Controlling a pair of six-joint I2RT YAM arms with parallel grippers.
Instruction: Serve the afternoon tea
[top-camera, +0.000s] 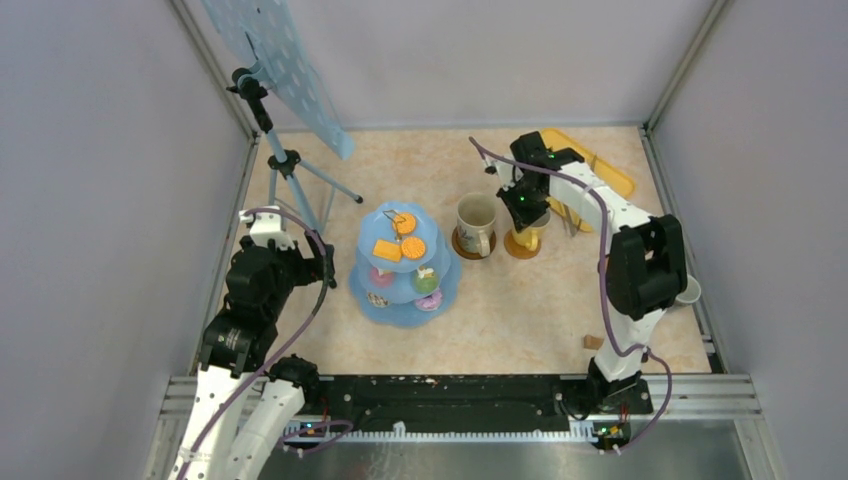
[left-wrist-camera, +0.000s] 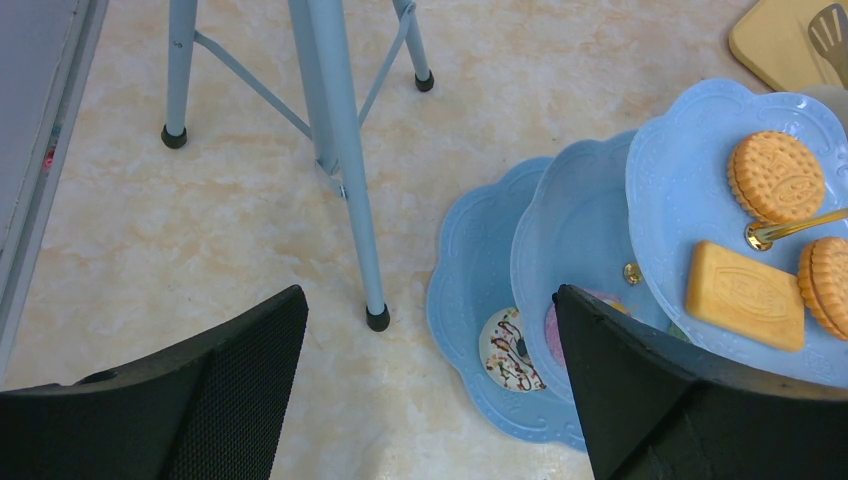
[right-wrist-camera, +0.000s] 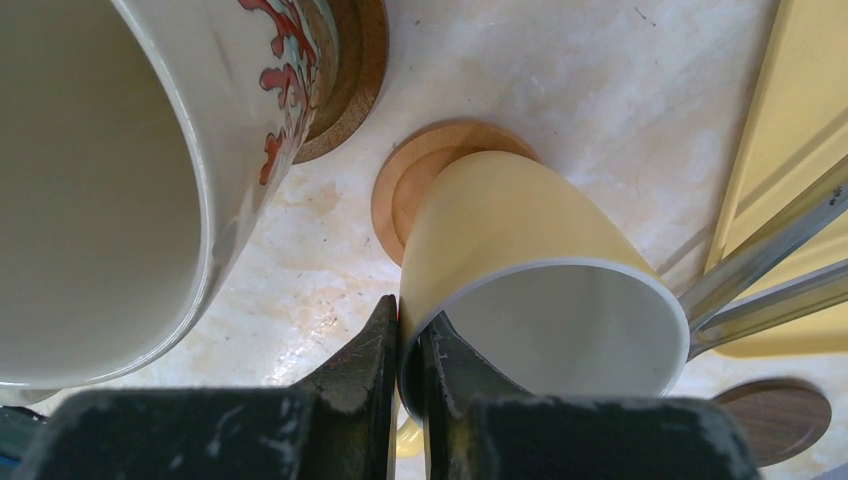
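My right gripper is going to put the yellow mug down on the middle of the small coaster (top-camera: 523, 242) (right-wrist-camera: 460, 205) beside the big beige mug.
A blue three-tier stand (top-camera: 447, 285) holds orange biscuits (top-camera: 412, 247) on top and donuts and cupcakes (top-camera: 427, 281) lower down. The big beige mug (top-camera: 477, 222) stands on a brown coaster just right of it. My right gripper (top-camera: 527, 212) is shut on the rim of the yellow mug (right-wrist-camera: 520, 230), one finger inside and one outside. The mug's base hangs just above its coaster (right-wrist-camera: 412, 180). My left gripper (left-wrist-camera: 428, 300) is open and empty, high over the table left of the stand (left-wrist-camera: 470, 280).
A tripod (top-camera: 290, 170) with a blue dotted board stands at the back left; its legs (left-wrist-camera: 345, 170) are near my left gripper. The yellow tray (right-wrist-camera: 790, 150) and metal tongs (right-wrist-camera: 770, 260) lie right of the yellow mug. A small pale mug (top-camera: 688, 290) sits by the right arm.
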